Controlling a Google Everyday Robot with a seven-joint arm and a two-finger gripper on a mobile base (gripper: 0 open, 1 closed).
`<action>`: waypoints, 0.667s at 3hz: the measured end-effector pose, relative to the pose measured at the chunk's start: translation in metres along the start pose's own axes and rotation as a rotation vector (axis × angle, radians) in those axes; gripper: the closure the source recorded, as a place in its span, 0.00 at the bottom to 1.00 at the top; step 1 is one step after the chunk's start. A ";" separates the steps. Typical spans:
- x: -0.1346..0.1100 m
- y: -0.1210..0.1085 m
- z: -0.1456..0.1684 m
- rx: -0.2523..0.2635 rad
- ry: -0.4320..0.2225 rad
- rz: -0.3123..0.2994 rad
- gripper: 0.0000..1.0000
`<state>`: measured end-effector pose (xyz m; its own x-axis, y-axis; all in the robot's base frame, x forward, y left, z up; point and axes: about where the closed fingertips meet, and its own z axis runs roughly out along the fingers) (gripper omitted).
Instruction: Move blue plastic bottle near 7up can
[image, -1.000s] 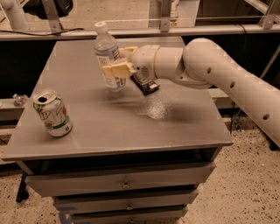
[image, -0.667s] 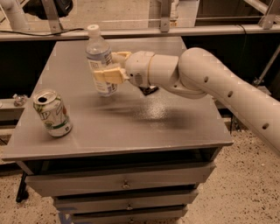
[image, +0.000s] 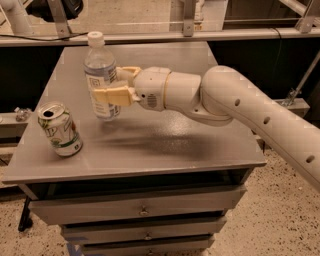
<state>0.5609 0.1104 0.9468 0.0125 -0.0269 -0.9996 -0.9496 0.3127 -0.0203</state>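
Observation:
The robot's gripper needs to let go of the blue plastic bottle next to the 7up can, on its side (image: 102, 151) facing the robot's arm.
The blue plastic bottle (image: 101, 75) is clear with a white cap and a white-and-blue label. It stands upright over the left middle of the grey table (image: 150, 145). My gripper (image: 111, 86) reaches in from the right and is shut on the bottle's middle, one tan finger (image: 114, 95) in front and one behind. Whether the bottle's base touches the table I cannot tell. The 7up can (image: 60, 129) is white and green with a silver open top. It stands upright near the table's front left corner, a short way left and in front of the bottle.
My white arm (image: 240, 110) spans the right half of the table. The table is a drawer cabinet with several drawers (image: 142, 210) below. A rail and dark shelving (image: 190, 35) run behind it. The flat black snack bar is hidden.
My gripper has carried the bottle to the left and toward the front, closer to the 7up can. The black snack bar seen earlier beside the gripper is now hidden behind the arm.

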 end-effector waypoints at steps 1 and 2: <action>0.003 0.022 -0.012 -0.020 0.021 0.036 1.00; 0.011 0.039 -0.019 -0.036 0.033 0.061 1.00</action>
<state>0.5184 0.1042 0.9358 -0.0551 -0.0405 -0.9977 -0.9589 0.2806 0.0416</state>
